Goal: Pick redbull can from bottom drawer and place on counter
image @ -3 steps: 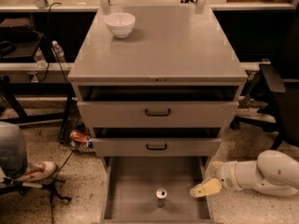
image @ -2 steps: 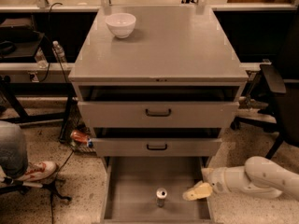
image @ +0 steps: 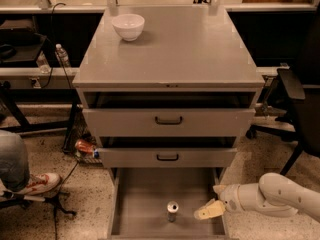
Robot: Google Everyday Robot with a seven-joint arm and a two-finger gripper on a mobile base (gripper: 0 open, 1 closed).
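Next, my gripper will go to the redbull can in the bottom drawer and close around its upper sides [image: 172, 210], just below its lid.
The redbull can [image: 172, 211] stands upright on the floor of the pulled-out bottom drawer [image: 142, 201], near its front middle. It is silver with a pull-tab lid. My gripper [image: 206, 202] reaches in from the right on a white arm and hangs low over the drawer's right side, a short way to the right of the can and not touching it. Its pale fingers [image: 209, 210] are spread open with nothing between them. The grey counter [image: 175, 54] tops the cabinet above.
A white bowl [image: 128, 26] sits at the counter's back left. The two upper drawers [image: 168, 120] stand slightly ajar above the bottom one. A water bottle [image: 61, 55] and an orange packet [image: 84, 146] are to the left, a person's shoe [image: 39, 183] on the floor, and a black chair [image: 296, 96] at right.
My arm has moved left and down, bringing the gripper from the drawer's right wall in over the drawer, closer to the can. The can has not moved.
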